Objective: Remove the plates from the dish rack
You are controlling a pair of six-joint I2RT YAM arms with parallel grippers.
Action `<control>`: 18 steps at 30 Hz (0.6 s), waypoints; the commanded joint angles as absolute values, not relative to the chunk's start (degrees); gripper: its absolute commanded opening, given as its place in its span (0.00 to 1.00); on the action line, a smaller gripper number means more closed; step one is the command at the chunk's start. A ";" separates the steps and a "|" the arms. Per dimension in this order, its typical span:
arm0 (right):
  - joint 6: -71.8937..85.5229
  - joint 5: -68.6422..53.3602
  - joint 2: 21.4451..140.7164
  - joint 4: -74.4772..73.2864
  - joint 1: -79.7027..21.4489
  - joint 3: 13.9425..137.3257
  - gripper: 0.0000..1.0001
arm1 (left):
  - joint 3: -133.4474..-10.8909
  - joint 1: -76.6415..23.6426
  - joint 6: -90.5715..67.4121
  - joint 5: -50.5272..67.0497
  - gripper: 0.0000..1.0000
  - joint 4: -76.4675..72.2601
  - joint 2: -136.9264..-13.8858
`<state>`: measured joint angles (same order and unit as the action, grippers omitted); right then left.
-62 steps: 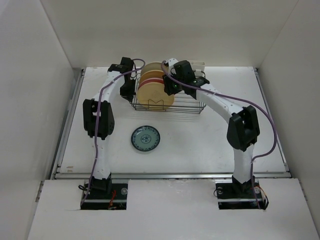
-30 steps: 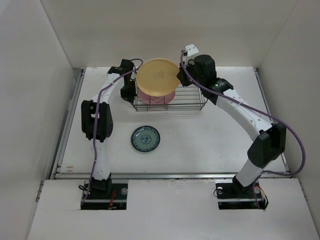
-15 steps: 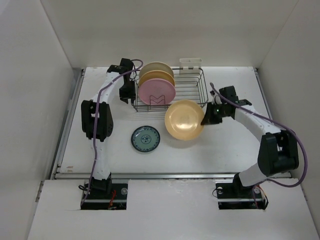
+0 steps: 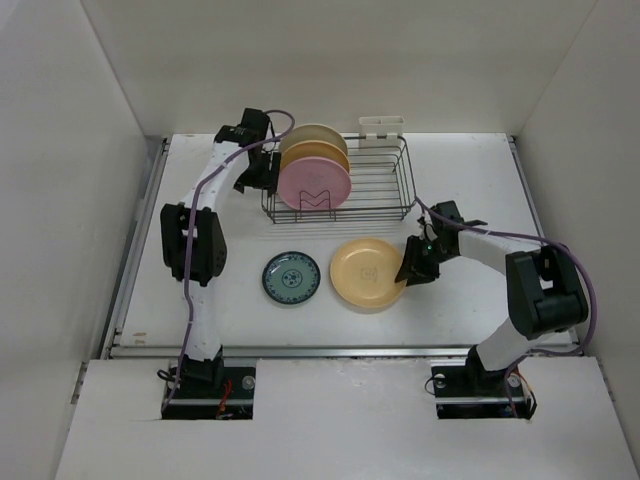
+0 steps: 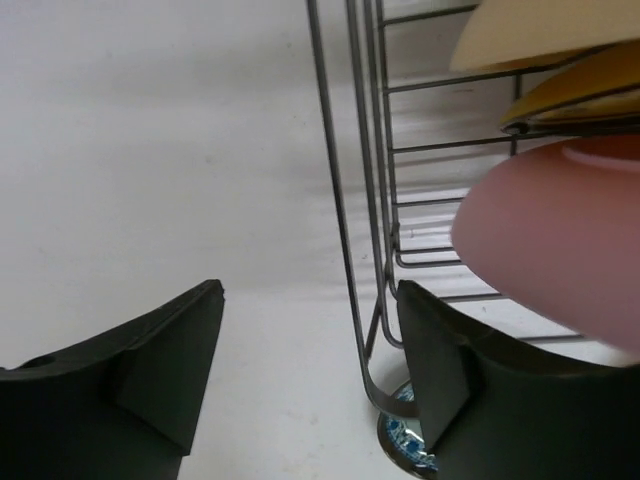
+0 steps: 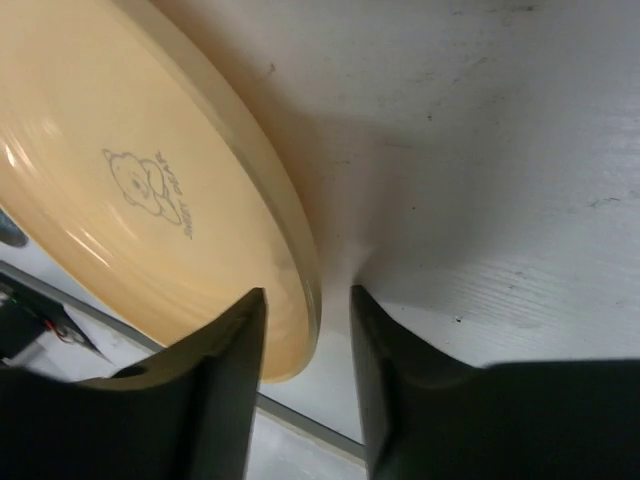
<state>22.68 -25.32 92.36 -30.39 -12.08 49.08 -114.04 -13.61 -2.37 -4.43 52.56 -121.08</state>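
Next, my left gripper will grab the pink plate by the rim side point(image 4: 281, 178) point(image 5: 460, 232) nearest that gripper, in front of the racked peach-yellow plate.
The black wire dish rack point(image 4: 375, 185) holds three upright plates at its left end: pink point(image 4: 313, 183) in front, peach-yellow point(image 4: 316, 156) behind it, cream point(image 4: 312, 135) at the back. A small teal patterned plate point(image 4: 291, 277) lies on the table. Beside it lies another peach-yellow plate point(image 4: 365, 272). My right gripper point(image 4: 411, 268) straddles its right rim point(image 6: 300, 250), jaws open with a gap on the outer side. My left gripper point(image 4: 262, 172) is open at the rack's left side, with a rack wire point(image 5: 340, 200) between its fingers and the pink plate point(image 5: 560, 240) just to the right.
A white plastic holder point(image 4: 381, 126) is clipped to the rack's far edge. White walls enclose the table on three sides. A metal rail point(image 4: 340, 349) runs along the near edge, close to the lying plates.
The right arm carried the peach-yellow plate from the rack down onto the table and its jaws parted. The left gripper, shut a second ago, has opened beside the rack.
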 commanded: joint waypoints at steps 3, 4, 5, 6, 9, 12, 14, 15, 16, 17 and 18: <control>24.26 -21.72 88.78 -28.82 -11.69 51.23 0.57 | -113.12 -14.77 6.85 -1.68 0.68 45.37 -109.52; 24.26 -20.93 88.16 -29.52 -11.69 51.76 0.64 | -113.12 -14.77 7.64 0.42 0.68 44.31 -108.99; 24.26 -19.18 87.55 -31.01 -11.69 52.38 0.68 | -113.12 -14.77 8.26 1.31 0.70 43.51 -108.98; 24.26 -18.29 86.15 -31.81 -11.69 53.77 0.73 | -113.12 -15.29 9.31 2.01 0.70 42.90 -108.98; 24.26 -14.87 83.86 -34.35 -11.69 57.11 0.85 | -117.31 -15.90 10.54 4.91 0.70 43.15 -112.57; 24.26 -11.71 80.60 -34.98 -11.69 60.54 0.97 | -120.84 -16.44 12.21 7.90 0.68 45.78 -116.53; 24.79 -9.77 79.37 -35.60 -11.69 62.39 0.97 | -122.34 -17.75 12.91 7.39 0.67 45.79 -117.94; 24.79 -8.97 79.37 -35.60 -11.69 63.27 0.97 | -122.34 -17.75 12.92 6.77 0.65 45.79 -118.56; 24.79 -7.66 79.37 -36.20 -11.69 64.76 0.97 | -122.95 -18.45 13.53 6.77 0.65 45.79 -119.61; 24.79 -7.65 79.37 -36.21 -11.69 65.38 0.97 | -122.96 -19.24 13.54 5.98 0.63 45.27 -119.62; 24.26 -6.86 80.06 -36.21 -11.69 65.91 0.97 | -122.96 -19.25 14.06 5.19 0.61 45.26 -120.32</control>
<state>24.21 -11.29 80.20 -34.57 -12.03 63.05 -121.08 -17.80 11.42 5.15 45.36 -118.98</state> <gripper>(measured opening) 0.964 0.624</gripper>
